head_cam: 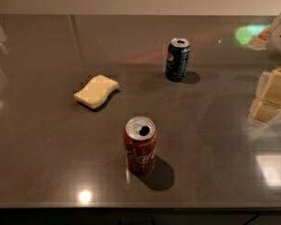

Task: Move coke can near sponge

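Note:
My gripper is to head next to the red coke can near the front edge of the counter and close around the can's upper half [140,144].
The coke can [140,145] is red with white script and a silver top. It stands upright on the dark countertop [47,144], near the front middle. The sponge [96,91] is a pale yellow wavy-edged block lying flat to the can's back left, about a can's height away from it. My gripper [268,98] is cream-coloured and comes in at the right edge of the view, well to the right of the coke can and above the counter. It holds nothing that I can see.
A dark blue Pepsi can [178,59] stands upright behind the coke can, to the right of the sponge. The counter's front edge runs along the bottom of the view. A wall closes off the back.

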Motion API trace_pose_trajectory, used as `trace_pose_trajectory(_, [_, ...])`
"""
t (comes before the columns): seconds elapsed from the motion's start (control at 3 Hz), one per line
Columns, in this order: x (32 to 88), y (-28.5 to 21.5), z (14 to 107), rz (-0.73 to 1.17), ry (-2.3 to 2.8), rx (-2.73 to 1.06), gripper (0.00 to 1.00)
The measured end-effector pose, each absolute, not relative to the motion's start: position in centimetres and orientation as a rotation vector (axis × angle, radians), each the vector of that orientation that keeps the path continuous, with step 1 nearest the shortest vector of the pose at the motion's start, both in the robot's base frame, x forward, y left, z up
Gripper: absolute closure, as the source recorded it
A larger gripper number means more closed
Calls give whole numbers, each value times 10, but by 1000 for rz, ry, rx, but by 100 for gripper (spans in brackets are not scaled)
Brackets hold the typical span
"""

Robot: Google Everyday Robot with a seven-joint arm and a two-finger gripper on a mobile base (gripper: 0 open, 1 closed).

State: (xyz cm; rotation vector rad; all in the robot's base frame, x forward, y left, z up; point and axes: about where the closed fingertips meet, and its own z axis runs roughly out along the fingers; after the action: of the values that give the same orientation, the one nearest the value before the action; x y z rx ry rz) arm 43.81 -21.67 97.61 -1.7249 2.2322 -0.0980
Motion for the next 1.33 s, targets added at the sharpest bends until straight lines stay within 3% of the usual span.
trace_pose_trajectory(0.67, [437,-215,978,-101,2215,-1736,0])
trace_pose_trajectory(1.33, [418,-179,955,58,2061,-1872,0])
